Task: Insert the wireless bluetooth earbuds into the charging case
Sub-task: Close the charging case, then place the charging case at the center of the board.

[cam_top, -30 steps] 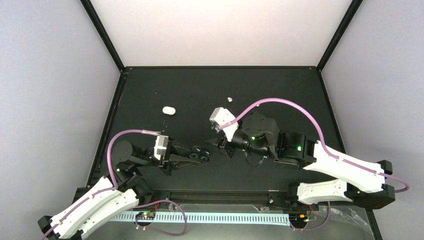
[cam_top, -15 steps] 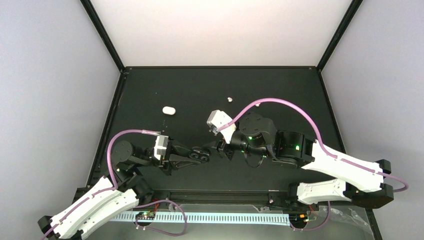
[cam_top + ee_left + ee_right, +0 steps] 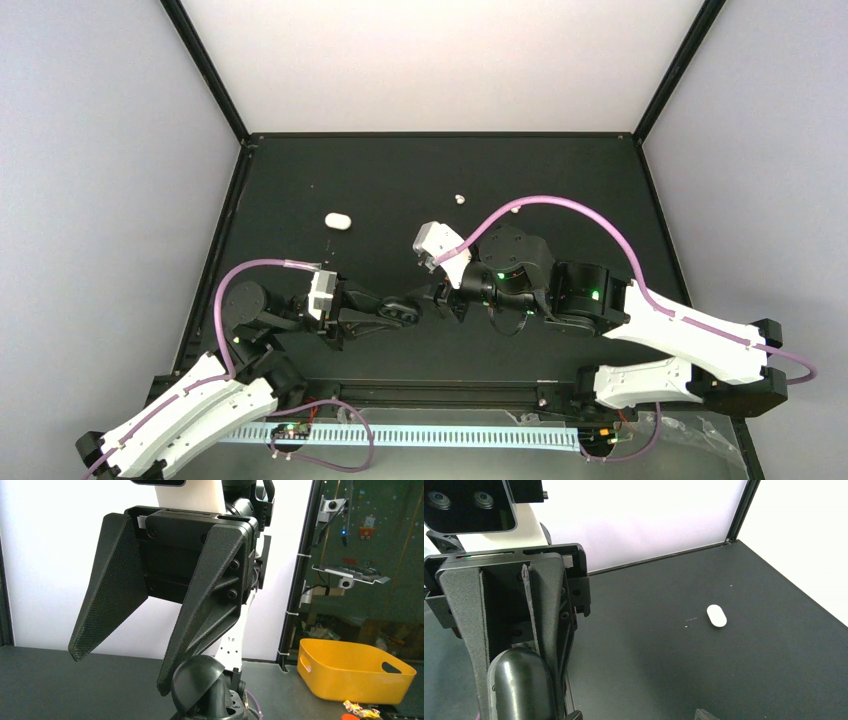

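Next, I release the black charging case with my left gripper on the mat [image 3: 411, 229] between the white case and white earbuds.
My left gripper [image 3: 398, 314] is shut on a black charging case [image 3: 408, 307] with its domed lid [image 3: 197, 680] raised; the case's wells [image 3: 235, 711] face up, and I cannot tell what is in them. My right gripper [image 3: 432, 300] is open and empty. It faces the case, with one fingertip [image 3: 165, 686] against the lid. In the right wrist view the glossy lid [image 3: 519, 685] fills the lower left, beside my own open fingertips [image 3: 704, 714]. Two white earbuds [image 3: 459, 199] [image 3: 515, 209] lie apart at the back of the mat. No black earbuds show.
A closed white case [image 3: 337, 221] lies on the mat at the back left, and also shows in the right wrist view [image 3: 716, 615]. A yellow bin [image 3: 350, 675] stands beyond the table's right edge. Black frame rails [image 3: 440, 134] border the mat.
My right gripper has moved left and closed the gap, so it now meets the case held by my left gripper. The left arm has hardly moved.
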`<state>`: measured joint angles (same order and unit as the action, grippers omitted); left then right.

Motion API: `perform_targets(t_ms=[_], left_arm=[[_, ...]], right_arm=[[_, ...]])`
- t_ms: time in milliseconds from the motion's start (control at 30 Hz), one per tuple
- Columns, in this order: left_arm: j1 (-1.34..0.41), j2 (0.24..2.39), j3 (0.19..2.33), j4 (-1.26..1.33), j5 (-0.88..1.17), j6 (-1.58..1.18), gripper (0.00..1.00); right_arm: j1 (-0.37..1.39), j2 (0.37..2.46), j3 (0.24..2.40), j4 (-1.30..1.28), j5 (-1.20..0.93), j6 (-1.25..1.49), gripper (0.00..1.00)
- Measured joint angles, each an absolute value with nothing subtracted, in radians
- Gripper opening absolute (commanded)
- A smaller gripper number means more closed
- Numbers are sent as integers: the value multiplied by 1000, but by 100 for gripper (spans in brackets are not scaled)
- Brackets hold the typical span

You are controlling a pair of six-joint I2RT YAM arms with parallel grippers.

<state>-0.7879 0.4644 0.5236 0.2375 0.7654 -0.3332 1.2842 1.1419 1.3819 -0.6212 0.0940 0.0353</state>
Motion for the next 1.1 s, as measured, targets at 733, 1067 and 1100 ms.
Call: perform_targets(t_ms=[733, 1067, 1100], left_arm=[[-788, 464, 524, 235, 758, -333, 2], [-788, 507, 527, 178, 584, -328, 2], [-788, 528, 533, 166, 546, -331, 2]], right_arm=[[1284, 1114, 1369, -597, 98, 36, 59], [1283, 861, 1146, -400, 471, 62, 62], [1283, 847, 1121, -386, 501, 66, 62]])
